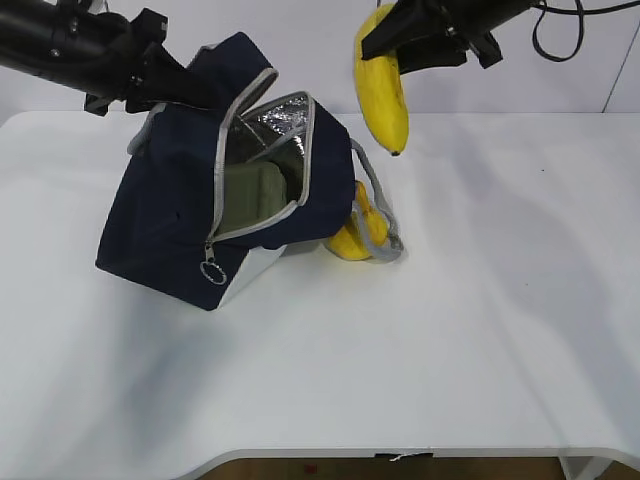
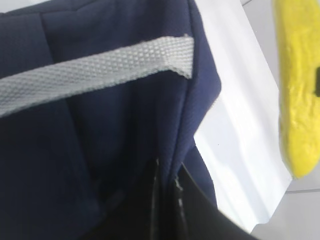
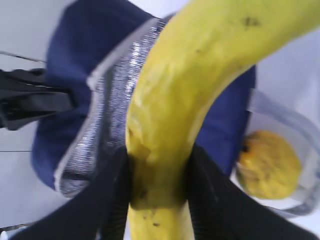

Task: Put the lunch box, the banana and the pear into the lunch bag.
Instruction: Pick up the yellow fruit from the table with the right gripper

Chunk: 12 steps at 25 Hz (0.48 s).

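Next, I release the banana from my right gripper inside the lunch bag (image 1: 230, 178), between the lunch box and the zipped flap.
The navy lunch bag (image 1: 165, 200) stands tilted on the table with its zipped flap open, showing the silver lining (image 1: 280, 122). My left gripper (image 1: 185, 88) is shut on the bag's upper back edge (image 2: 200, 100), pinching the fabric and holding it up. Inside lies the lunch box (image 1: 255, 190), its sage-green lid showing. My right gripper (image 3: 160, 185) is shut on the banana (image 3: 200, 75), which hangs tip down (image 1: 382, 95) above and right of the bag's mouth. The pear (image 1: 355, 238) rests on the table against the bag's right side, inside the grey handle loop (image 3: 295, 120).
White table (image 1: 480, 330) all around, front edge near the bottom. The zipper's ring pull (image 1: 212, 272) dangles at the bag's front corner. Left arm (image 1: 60, 45) reaches in from the upper left, right arm (image 1: 470, 20) from the upper right.
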Available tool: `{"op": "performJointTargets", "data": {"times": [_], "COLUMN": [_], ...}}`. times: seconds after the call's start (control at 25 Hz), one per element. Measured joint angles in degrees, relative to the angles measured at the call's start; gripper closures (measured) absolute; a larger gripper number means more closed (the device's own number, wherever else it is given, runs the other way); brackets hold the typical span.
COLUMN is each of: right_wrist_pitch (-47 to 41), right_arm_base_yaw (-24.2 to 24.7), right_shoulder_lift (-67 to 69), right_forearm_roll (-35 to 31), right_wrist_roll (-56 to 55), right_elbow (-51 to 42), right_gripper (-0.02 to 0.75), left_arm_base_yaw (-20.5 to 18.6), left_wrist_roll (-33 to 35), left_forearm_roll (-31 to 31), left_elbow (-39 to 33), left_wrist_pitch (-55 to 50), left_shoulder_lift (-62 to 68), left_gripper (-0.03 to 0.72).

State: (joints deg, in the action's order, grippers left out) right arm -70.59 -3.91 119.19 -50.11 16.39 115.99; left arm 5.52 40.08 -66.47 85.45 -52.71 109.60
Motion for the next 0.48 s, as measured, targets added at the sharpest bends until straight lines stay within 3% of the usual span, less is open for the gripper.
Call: {"op": "performJointTargets", "data": {"times": [0.48], "right_wrist_pitch": [0.0], "right_arm_base_yaw": [-8.44], "right_shoulder_lift": [1.28], "right_forearm_roll": [-4.46], "right_wrist_roll": [3.0], "right_elbow": [0.12], "right_gripper": [0.47], "left_arm_base_yaw": [0.0], "left_wrist_roll": [0.07], "left_forearm_roll": [-0.41], "left_elbow": [0.0], "left_wrist_pitch": [-0.24], "left_shoulder_lift": [0.0], "left_gripper": [0.696]}}
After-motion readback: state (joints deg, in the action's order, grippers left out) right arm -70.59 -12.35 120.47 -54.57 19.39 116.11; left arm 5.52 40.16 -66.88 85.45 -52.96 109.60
